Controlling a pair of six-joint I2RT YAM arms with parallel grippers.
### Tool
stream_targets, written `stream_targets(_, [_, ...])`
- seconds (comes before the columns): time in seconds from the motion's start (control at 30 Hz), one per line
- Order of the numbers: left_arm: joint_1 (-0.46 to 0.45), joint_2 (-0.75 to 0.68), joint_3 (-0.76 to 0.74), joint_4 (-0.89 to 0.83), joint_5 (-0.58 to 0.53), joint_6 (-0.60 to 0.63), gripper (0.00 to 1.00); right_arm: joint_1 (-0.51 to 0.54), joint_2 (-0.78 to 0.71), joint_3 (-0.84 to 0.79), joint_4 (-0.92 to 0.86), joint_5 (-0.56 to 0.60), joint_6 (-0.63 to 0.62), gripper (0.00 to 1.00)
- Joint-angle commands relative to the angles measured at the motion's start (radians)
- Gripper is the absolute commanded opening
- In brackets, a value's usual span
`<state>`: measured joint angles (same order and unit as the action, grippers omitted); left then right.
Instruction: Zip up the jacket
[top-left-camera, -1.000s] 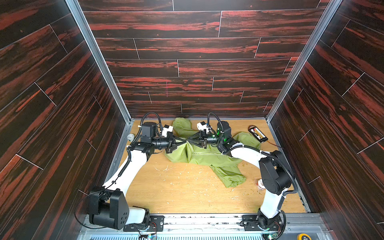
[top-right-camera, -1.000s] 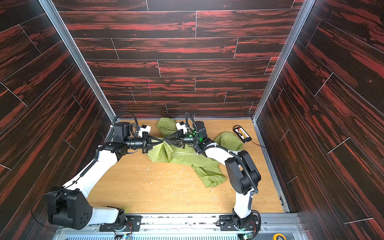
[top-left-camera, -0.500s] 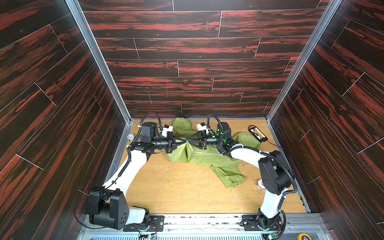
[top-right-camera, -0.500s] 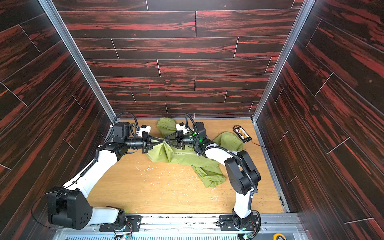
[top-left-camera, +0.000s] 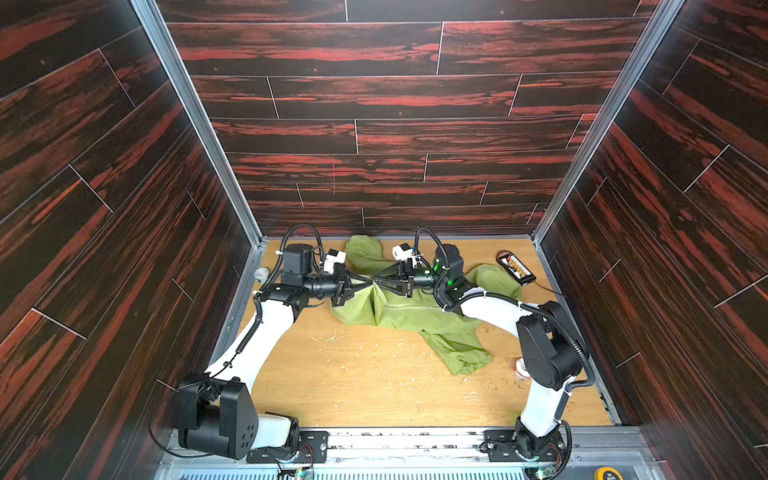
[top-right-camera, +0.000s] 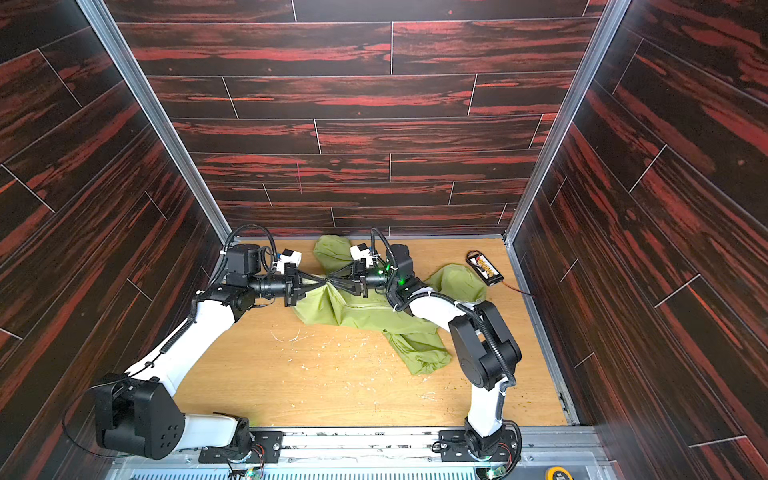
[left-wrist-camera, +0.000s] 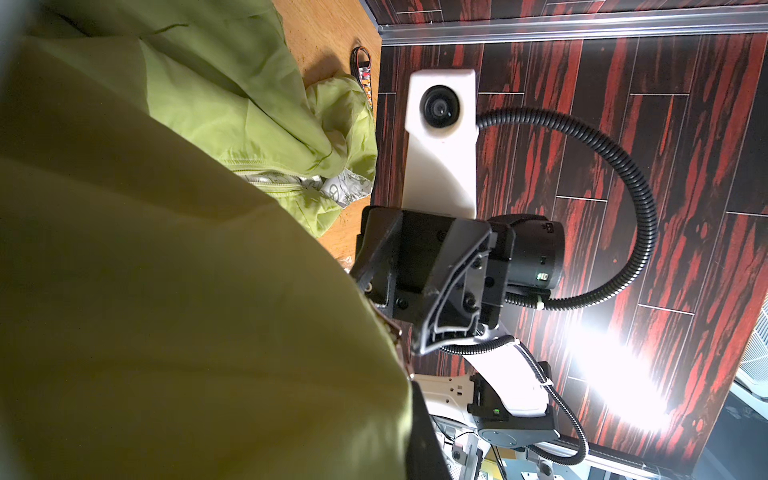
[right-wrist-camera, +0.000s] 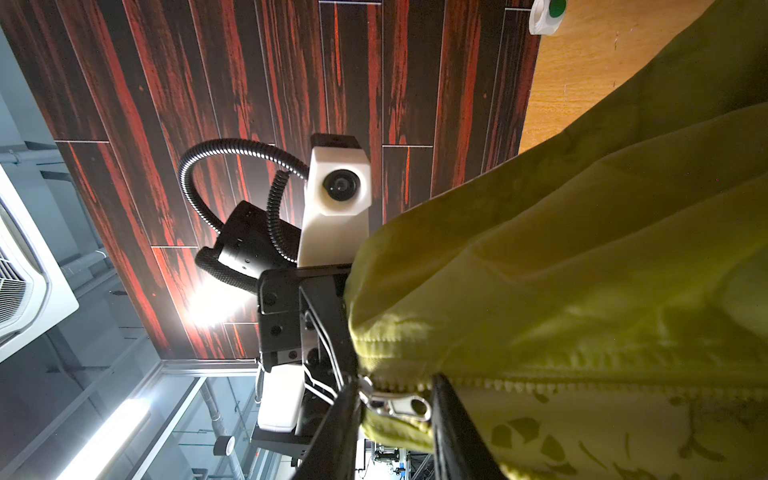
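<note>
The silver zipper pull lies crosswise between the parted fingers, so next I close my right gripper on the pull's loose end (right-wrist-camera: 417, 409) before pulling it along.
The lime-green jacket (top-left-camera: 415, 311) (top-right-camera: 365, 311) lies crumpled at the back middle of the wooden table, with one sleeve trailing toward the front. Both grippers meet tip to tip at a raised fold of it. My left gripper (top-left-camera: 369, 284) (top-right-camera: 323, 282) is shut on the fabric, which fills most of the left wrist view (left-wrist-camera: 166, 291). One dark finger (left-wrist-camera: 424, 436) shows at the cloth's edge. My right gripper (top-left-camera: 378, 284) (right-wrist-camera: 395, 386) has its fingers on either side of the silver zipper pull (right-wrist-camera: 395, 405) and the zipper's end, not yet closed on them. White patterned lining (left-wrist-camera: 345, 189) shows further along.
A black device with coloured wires (top-left-camera: 515, 266) lies at the back right. A white roll (top-left-camera: 262, 274) sits by the left wall. A small round object (top-left-camera: 521, 368) is beside the right arm. Pale flecks (top-left-camera: 365, 349) litter the table. Dark wood walls close in on three sides.
</note>
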<state>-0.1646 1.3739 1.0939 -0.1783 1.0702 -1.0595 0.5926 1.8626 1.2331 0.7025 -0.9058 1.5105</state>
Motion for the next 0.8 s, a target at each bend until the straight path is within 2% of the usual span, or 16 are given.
stream_targets(0.0, [-0.002,0.003,-0.009,0.036,0.014,-0.003,0.0,-0.007,-0.023,-0.009,0.015,-0.002,0.001,0.29])
stream_targets(0.27, [-0.002,0.008,-0.009,0.037,0.017,-0.002,0.0,-0.017,-0.039,-0.035,0.018,0.004,-0.002,0.21])
stream_targets(0.5, [-0.002,0.007,-0.016,0.037,0.019,-0.001,0.0,-0.018,-0.032,-0.026,0.05,0.0,0.018,0.19])
stream_targets(0.57, [-0.001,0.004,-0.017,0.039,0.019,-0.002,0.0,-0.018,-0.029,-0.028,0.07,0.0,0.033,0.21])
stream_targets(0.67, [-0.001,0.003,-0.016,0.039,0.022,0.0,0.0,-0.018,-0.026,-0.037,0.067,0.008,0.037,0.33])
stream_targets(0.77, [-0.002,0.001,-0.014,0.038,0.023,-0.003,0.0,-0.017,-0.015,-0.034,0.062,0.008,0.04,0.37])
